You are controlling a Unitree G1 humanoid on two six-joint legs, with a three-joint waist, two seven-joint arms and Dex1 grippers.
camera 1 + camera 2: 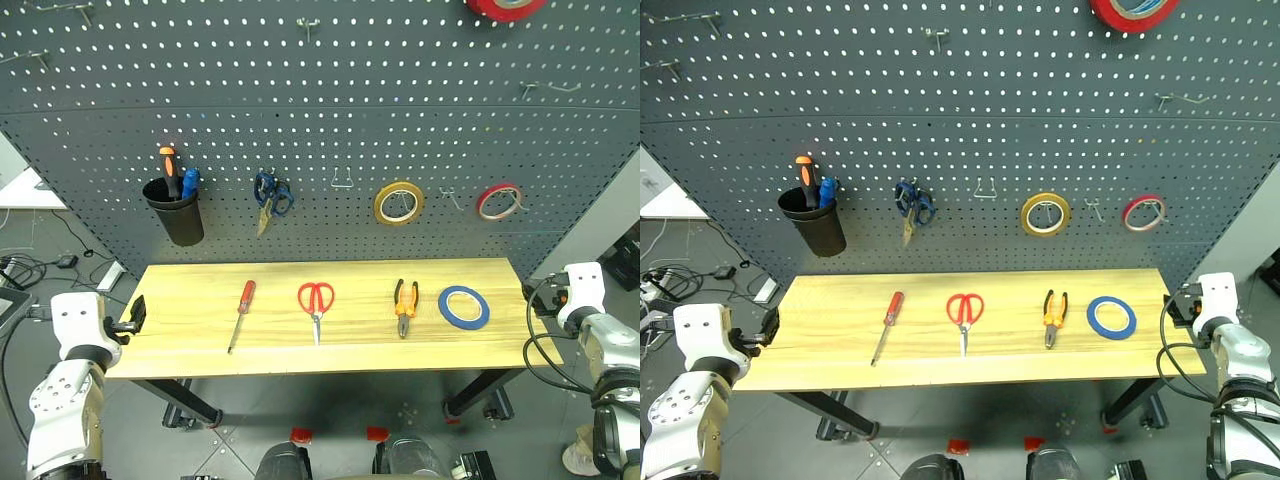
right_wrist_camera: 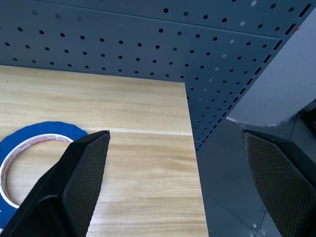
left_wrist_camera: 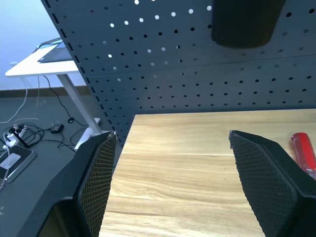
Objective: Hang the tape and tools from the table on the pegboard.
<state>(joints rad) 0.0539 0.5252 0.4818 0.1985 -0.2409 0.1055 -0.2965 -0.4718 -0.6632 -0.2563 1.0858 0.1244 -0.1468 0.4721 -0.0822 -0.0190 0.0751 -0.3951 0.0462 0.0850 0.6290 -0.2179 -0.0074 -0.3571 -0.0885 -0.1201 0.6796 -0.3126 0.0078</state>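
The robot's right gripper will next go to the blue tape and close on the ring's near side [image 1: 464, 324], the one farthest from the pegboard.
On the light wood table [image 1: 190, 290] lie, left to right, a red-handled screwdriver [image 1: 241, 313], red-handled scissors [image 1: 316, 302], orange-and-black pliers [image 1: 405, 303] and the flat blue ring of tape [image 1: 463, 306]. The dark grey pegboard [image 1: 330, 100] rises behind it. My left gripper [image 1: 135, 313] hovers open at the table's left end, nothing between its fingers [image 3: 98, 173]; the screwdriver's handle [image 3: 303, 150] lies off to one side of it. My right gripper [image 1: 1177, 308] stands open at the table's right end, beside the blue tape [image 2: 29, 143] and holding nothing.
On the pegboard hang a black cup [image 1: 175, 212] holding an orange-handled screwdriver, blue-handled scissors [image 1: 271, 193], a yellow roll [image 1: 399, 203] and a red roll [image 1: 499, 201]. Another red roll [image 1: 505, 6] is at the top. A bare hook [image 1: 343, 180] sits between them. Cables lie on the floor at left.
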